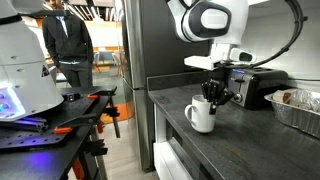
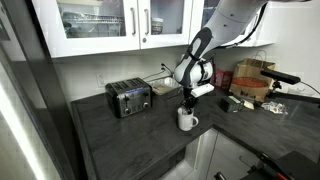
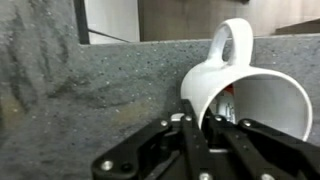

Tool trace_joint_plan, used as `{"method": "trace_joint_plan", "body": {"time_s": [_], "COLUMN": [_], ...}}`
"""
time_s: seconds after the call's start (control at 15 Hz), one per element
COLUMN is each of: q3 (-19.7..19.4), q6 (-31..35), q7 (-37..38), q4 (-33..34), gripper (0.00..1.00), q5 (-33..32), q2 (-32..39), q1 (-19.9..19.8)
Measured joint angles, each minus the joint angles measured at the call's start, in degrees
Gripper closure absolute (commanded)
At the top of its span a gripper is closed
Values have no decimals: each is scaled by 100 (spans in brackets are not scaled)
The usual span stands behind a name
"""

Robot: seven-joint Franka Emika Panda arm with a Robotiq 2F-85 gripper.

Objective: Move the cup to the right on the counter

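Observation:
My gripper is to set the cup down a little further [image 1: 216,143] along the front edge of the counter, in front of the black toaster.
The small white cup [image 1: 201,114] stands on the dark grey counter [image 1: 250,145] near its front edge, and it shows in both exterior views [image 2: 186,121]. My gripper [image 1: 212,97] hangs straight down over the cup [image 2: 187,104]. In the wrist view the cup [image 3: 245,95] lies with its loop handle pointing up in the picture. My gripper's [image 3: 207,120] fingers straddle the rim wall, one inside and one outside, closed on it. The counter [image 3: 90,100] fills the background.
A black toaster [image 1: 262,88] stands behind the cup by the wall [image 2: 128,98]. A foil tray [image 1: 300,108] lies further along the counter. Boxes and clutter [image 2: 250,85] fill the corner. A black workbench with orange tools [image 1: 50,125] stands beyond the counter's end.

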Motion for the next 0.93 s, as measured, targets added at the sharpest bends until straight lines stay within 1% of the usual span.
{"method": "trace_joint_plan", "body": {"time_s": [0.2, 0.4, 0.67, 0.93], "q3": [-206, -259, -241, -71], "q6": [0, 14, 208, 536], "q7": [281, 422, 442, 442], "q4": [-24, -49, -64, -71], "gripper": [97, 97, 97, 97], "q5": [0, 14, 124, 418], "q2": [-4, -4, -3, 8], "q1": [-93, -275, -487, -671]}}
